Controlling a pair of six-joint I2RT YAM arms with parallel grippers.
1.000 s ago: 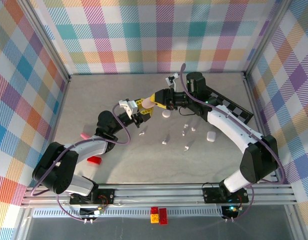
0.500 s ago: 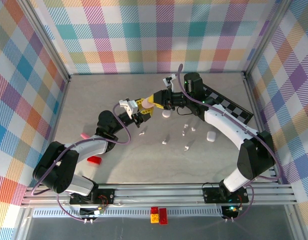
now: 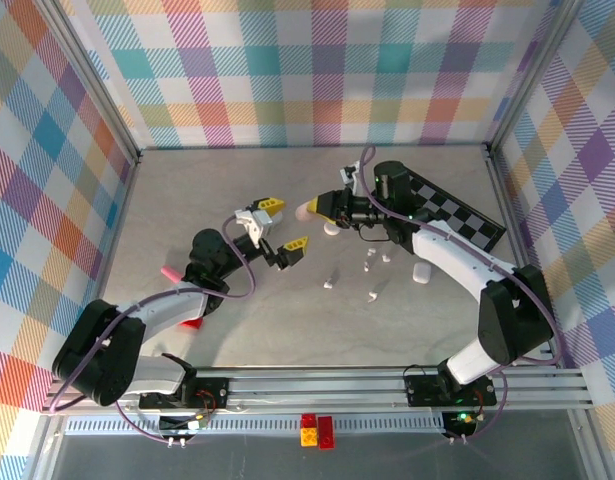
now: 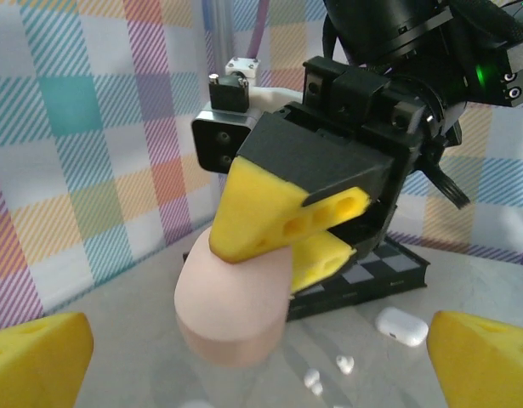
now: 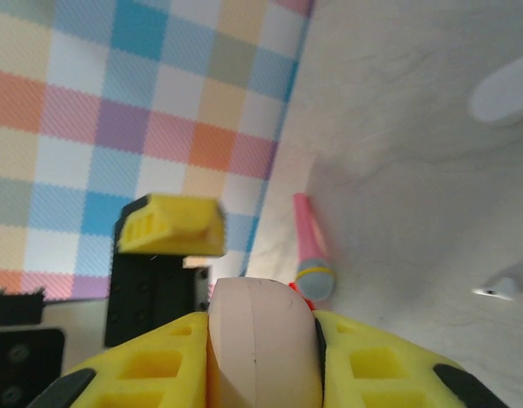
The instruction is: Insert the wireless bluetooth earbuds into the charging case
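Observation:
I need to set the pale pink charging case on the table [image 3: 318,248] in front of the white case with my right gripper.
A pale pink oval charging case [image 3: 308,209] hangs above the table with my right gripper [image 3: 317,207] shut on it. In the right wrist view the case [image 5: 261,340] sits squeezed between the two yellow fingers [image 5: 150,365]. My left gripper [image 3: 284,224] stands open just left of the case, touching nothing. From the left wrist, the case [image 4: 235,306] shows ahead between my wide yellow fingertips [image 4: 31,357]. Small white earbuds [image 3: 328,284] [image 3: 371,296] [image 3: 368,262] lie scattered on the table under the right arm; two earbuds [image 4: 344,364] show past the case.
A white case [image 3: 421,271] lies by the right forearm, another white case [image 3: 332,228] under the right gripper. A black checkered box [image 3: 452,212] sits at the back right. A pink microphone-shaped toy [image 3: 170,271] and a red brick [image 3: 190,320] lie by the left arm.
My left gripper has opened, let go of the pink case and drawn back to the left. The right gripper has tightened on the case and now holds it alone.

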